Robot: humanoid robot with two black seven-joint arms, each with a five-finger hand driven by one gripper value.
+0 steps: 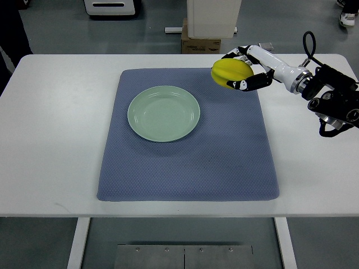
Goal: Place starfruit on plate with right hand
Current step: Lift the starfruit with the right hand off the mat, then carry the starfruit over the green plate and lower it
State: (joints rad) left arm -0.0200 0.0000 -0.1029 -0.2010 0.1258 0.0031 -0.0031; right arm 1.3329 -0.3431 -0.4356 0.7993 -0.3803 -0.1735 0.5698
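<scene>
Next, I release the yellow starfruit from my right gripper on the pale green plate, just off its middle [175, 114] toward my arm. The starfruit now hangs above the blue mat.
A yellow starfruit [229, 72] is held in my right hand [242, 69], whose black and white fingers curl around it from the right. It hangs above the back right corner of the blue mat [188, 162]. The pale green plate [164, 113] lies empty on the mat, to the left of and nearer than the fruit. My right arm [314, 84] comes in from the right edge. No left arm shows.
The mat lies on a white table [50, 140]. Beyond the table's far edge stand a cardboard box [199, 43] and a white cabinet base [213, 17] on the grey floor.
</scene>
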